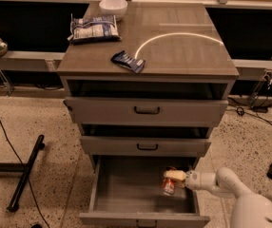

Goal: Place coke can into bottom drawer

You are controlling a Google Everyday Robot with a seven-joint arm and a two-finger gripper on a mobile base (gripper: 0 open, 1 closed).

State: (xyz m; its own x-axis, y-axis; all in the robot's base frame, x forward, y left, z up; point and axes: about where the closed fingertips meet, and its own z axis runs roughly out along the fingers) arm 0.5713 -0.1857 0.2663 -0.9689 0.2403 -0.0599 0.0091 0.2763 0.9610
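Observation:
Next, my gripper lets go of the coke can on the bottom drawer's grey bottom, close to the front panel (pixel 170 205).
The bottom drawer (pixel 126 194) is pulled wide open, showing its plain grey inside. The coke can (pixel 168 186), small and red, is inside the drawer near its right wall, low over or on the floor; I cannot tell which. My gripper (pixel 173 176) reaches in from the right over the drawer's right wall, its pale fingers (pixel 175 175) closed around the top of the can. The white arm (pixel 221 184) extends off to the lower right.
The two upper drawers (pixel 146 110) stand slightly open. On the cabinet top lie a white bowl (pixel 113 5), a large blue snack bag (pixel 93 28) and a small dark blue packet (pixel 128 61). A black stand leg (pixel 25 172) lies on the floor at left; cables trail at right.

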